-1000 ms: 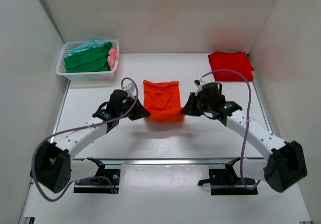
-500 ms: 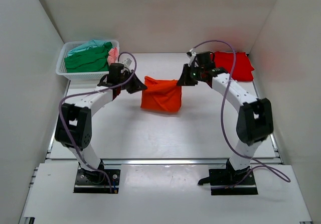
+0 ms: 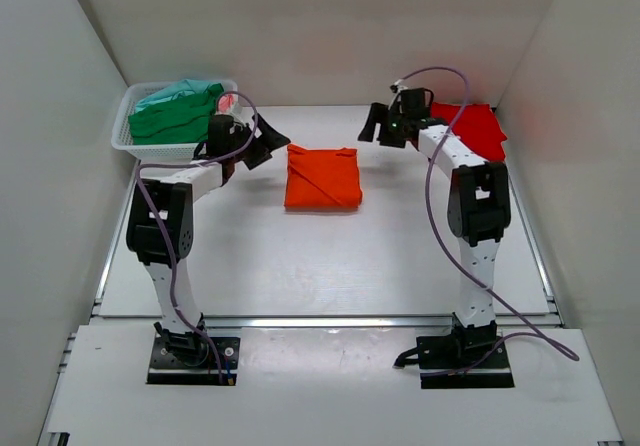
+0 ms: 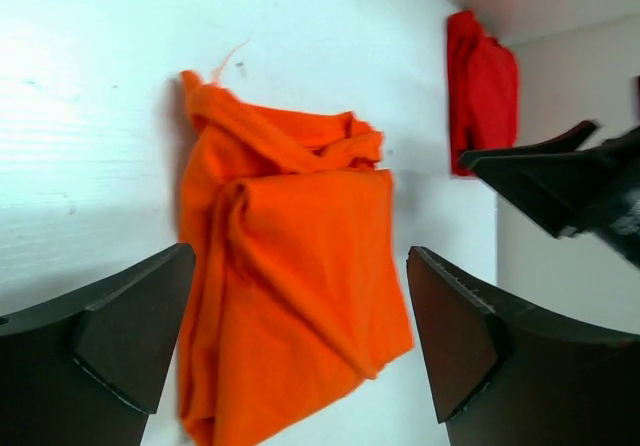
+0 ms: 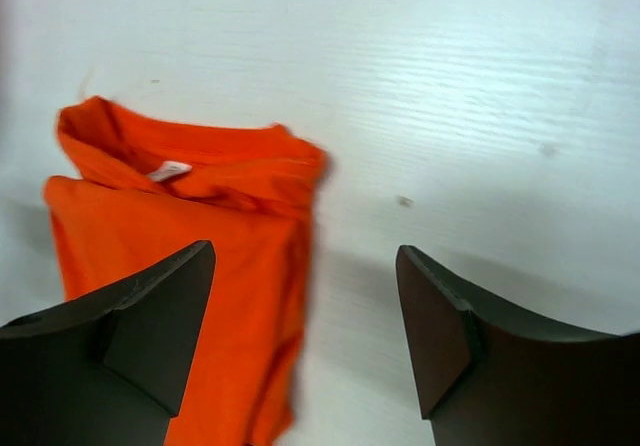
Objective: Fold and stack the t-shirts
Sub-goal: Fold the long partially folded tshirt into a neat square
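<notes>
I will close my left gripper on the top layer's back corner (image 3: 298, 160) (image 4: 238, 194) of the orange t-shirt, on the side that is closest to the white basket.
The bright orange t-shirt (image 3: 322, 177) lies folded into a rough square in the middle of the table, seen too in the left wrist view (image 4: 290, 286) and the right wrist view (image 5: 190, 236). A deeper red t-shirt (image 3: 478, 131) lies folded at the back right (image 4: 482, 91). Green, teal and pink t-shirts (image 3: 178, 114) fill the basket. My left gripper (image 3: 262, 144) hangs open left of the orange shirt's back corner, holding nothing. Off its back right corner, my right gripper (image 3: 374, 126) is open and empty.
A white mesh basket (image 3: 128, 144) stands at the back left, close behind my left gripper. White walls enclose the table on the left, back and right. Both arms reach far back from their bases (image 3: 188, 351).
Both grippers carried the orange shirt's near edge to the back, folding it over, then opened and let it go. The shirt now lies flat, and both grippers have drawn away outward.
</notes>
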Action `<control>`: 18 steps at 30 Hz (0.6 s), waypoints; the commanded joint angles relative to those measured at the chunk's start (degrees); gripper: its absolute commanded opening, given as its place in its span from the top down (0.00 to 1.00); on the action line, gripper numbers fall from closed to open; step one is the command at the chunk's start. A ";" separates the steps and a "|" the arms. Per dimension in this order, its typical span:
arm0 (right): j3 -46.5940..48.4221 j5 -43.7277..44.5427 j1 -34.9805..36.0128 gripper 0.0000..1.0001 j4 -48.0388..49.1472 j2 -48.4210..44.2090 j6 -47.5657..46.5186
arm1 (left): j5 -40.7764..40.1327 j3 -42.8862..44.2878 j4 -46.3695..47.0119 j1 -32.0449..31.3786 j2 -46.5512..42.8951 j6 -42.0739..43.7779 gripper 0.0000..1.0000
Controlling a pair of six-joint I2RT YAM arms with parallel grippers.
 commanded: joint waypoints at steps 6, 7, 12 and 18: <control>-12.59 -6.54 -2.36 0.32 8.09 -8.96 -0.38 | 2.17 2.02 -1.36 -5.41 -3.18 5.50 0.01; -13.20 -7.16 -2.02 0.32 8.18 -8.97 -0.74 | 1.64 2.55 -1.89 -5.59 -2.91 6.03 0.01; -13.48 -9.53 -1.14 0.35 9.67 -6.87 -0.92 | -2.84 3.69 -2.86 -5.77 1.12 9.55 0.02; -5.84 -11.64 -0.52 0.36 6.68 0.17 -1.45 | -4.34 4.91 -1.36 -4.28 4.73 10.43 0.01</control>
